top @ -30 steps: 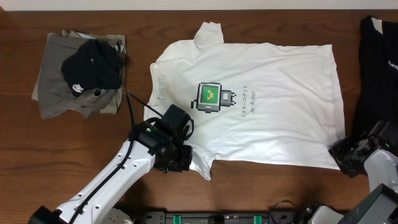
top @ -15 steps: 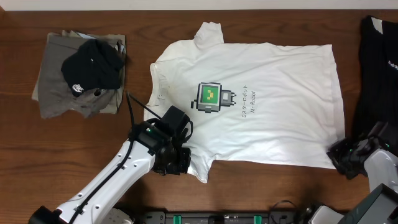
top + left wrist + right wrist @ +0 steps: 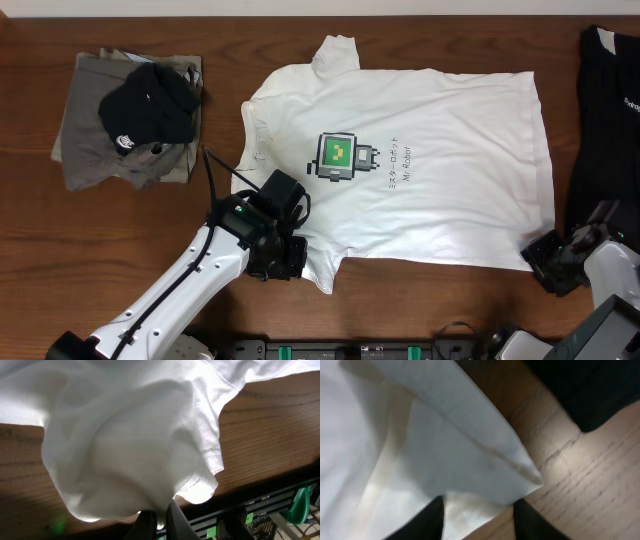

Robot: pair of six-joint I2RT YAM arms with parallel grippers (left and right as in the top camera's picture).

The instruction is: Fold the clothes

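Observation:
My left gripper needs to let go of the near sleeve on the white T-shirt (image 3: 283,150) between its collar and the green pixel-robot print.
The white T-shirt (image 3: 440,170) with the green pixel-robot print lies flat in the middle of the table, collar to the left. My left gripper (image 3: 285,258) is at its near sleeve, shut on a bunch of white fabric (image 3: 130,435); the fingertips of the left gripper (image 3: 161,520) pinch the cloth. My right gripper (image 3: 548,262) is at the shirt's near hem corner. In the right wrist view the gripper (image 3: 477,515) is partly open and closing, its fingers on either side of the white corner (image 3: 485,475).
A grey-khaki garment (image 3: 90,160) with a black one (image 3: 150,100) bunched on top lies at the far left. Another black garment (image 3: 605,110) lies at the right edge, also in the right wrist view (image 3: 580,385). Cables and a rack run along the near edge.
My left gripper has drawn the sleeve tip slightly leftward. My right gripper has shifted a little toward the near edge at the hem corner.

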